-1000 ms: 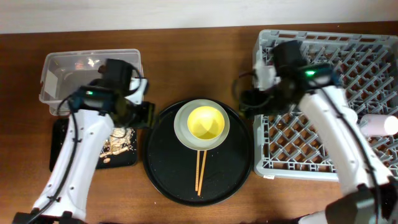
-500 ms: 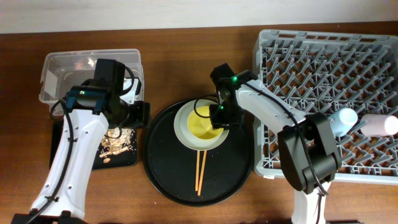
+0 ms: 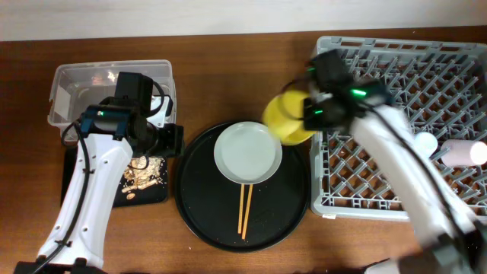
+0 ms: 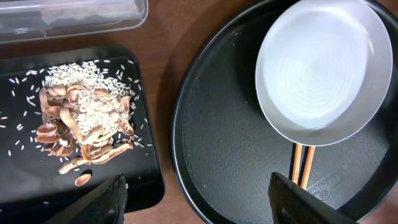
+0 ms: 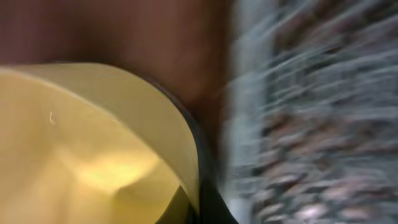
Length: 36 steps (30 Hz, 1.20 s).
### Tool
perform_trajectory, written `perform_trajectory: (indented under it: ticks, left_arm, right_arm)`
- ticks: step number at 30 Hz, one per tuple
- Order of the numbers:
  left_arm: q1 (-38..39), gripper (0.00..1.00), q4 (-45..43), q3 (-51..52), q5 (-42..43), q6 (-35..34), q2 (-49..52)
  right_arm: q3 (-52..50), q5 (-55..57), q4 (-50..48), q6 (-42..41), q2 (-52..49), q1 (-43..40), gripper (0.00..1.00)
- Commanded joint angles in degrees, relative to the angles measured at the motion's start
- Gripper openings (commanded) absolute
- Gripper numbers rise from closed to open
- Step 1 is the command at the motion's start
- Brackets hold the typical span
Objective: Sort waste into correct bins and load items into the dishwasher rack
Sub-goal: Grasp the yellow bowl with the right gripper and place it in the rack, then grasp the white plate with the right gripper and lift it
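Observation:
I will set the small yellow bowl, now in the air beside the tray, down in the dishwasher rack (image 3: 437,97) with my right gripper, behind the light blue cup.
My right gripper (image 3: 306,116) is shut on the rim of the small yellow bowl (image 3: 285,118) and holds it in the air, between the round tray and the left edge of the dishwasher rack (image 3: 396,84). In the right wrist view the bowl (image 5: 93,143) fills the left, blurred by motion. The grey-green plate (image 3: 247,152) lies bare, with the chopsticks (image 3: 244,209) below it. My left gripper (image 4: 202,208) is open and holds nothing, low over the gap between the black bin (image 4: 25,193) with food scraps (image 4: 81,124) and the round tray.
A large round black tray (image 3: 198,213) carries the plate and chopsticks. The clear tub (image 3: 76,84) stands at the back left. A light blue cup (image 3: 423,142) and a pink cup (image 3: 466,152) lie at the rack's right side.
My right gripper came from the rack to the plate, shut on the yellow bowl and lifted it up and right towards the rack. The left arm has hardly moved.

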<state>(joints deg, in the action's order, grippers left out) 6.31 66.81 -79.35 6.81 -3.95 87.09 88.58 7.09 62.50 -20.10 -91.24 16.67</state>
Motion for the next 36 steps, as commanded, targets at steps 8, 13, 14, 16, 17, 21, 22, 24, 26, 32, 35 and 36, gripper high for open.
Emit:
perform_trajectory:
  ticks: [8, 13, 14, 16, 17, 21, 22, 24, 26, 32, 35, 36]
  left_arm:
    - [-0.1, 0.73, -0.1, -0.5, 0.0, 0.3, -0.6]
    - [-0.1, 0.73, -0.1, -0.5, 0.0, 0.3, -0.6]
    - [-0.1, 0.72, -0.1, -0.5, 0.0, 0.3, -0.6]
    - [-0.1, 0.72, 0.0, -0.5, 0.0, 0.3, -0.6]
    - [-0.1, 0.72, 0.0, -0.5, 0.4, 0.3, -0.6]
    - [-0.1, 0.72, 0.0, -0.5, 1.4, 0.3, -0.6]
    - [-0.1, 0.72, 0.0, -0.5, 1.4, 0.3, -0.6]
    - [-0.1, 0.72, 0.0, -0.5, 1.4, 0.3, -0.6]
    - [-0.1, 0.72, 0.0, -0.5, 1.4, 0.3, -0.6]
    - [-0.1, 0.72, -0.3, -0.5, 1.4, 0.2, -0.6]
    - [-0.1, 0.72, -0.3, -0.5, 1.6, 0.2, -0.6]
    - [-0.1, 0.72, -0.3, -0.5, 2.0, 0.3, -0.6]
  right_arm:
    - [0.6, 44.5, -17.0, 0.8, 5.2, -16.0, 0.04]
    - [0.6, 51.2, -31.7, 10.2, -2.8, -26.0, 0.04]
    - [0.6, 55.4, -33.1, 10.3, -4.7, -27.2, 0.04]
    - [0.6, 64.0, -37.3, 11.2, -9.2, -29.9, 0.04]
    - [0.6, 64.6, -40.0, 14.0, -11.8, -31.4, 0.04]
    - [0.6, 64.0, -43.9, 16.9, -19.9, -35.2, 0.04]
    - [0.6, 63.1, -43.9, 16.9, -21.1, -35.6, 0.04]
    - [0.6, 60.5, -43.9, 16.9, -24.5, -35.4, 0.04]
    - [0.6, 60.4, -43.7, 16.9, -27.2, -34.9, 0.04]
    - [0.5, 53.5, -39.9, 16.2, -28.8, -31.2, 0.05]
    - [0.5, 47.6, -35.1, 16.2, -28.8, -30.2, 0.12]
    - [0.5, 45.0, -33.3, 16.2, -28.8, -30.1, 0.12]
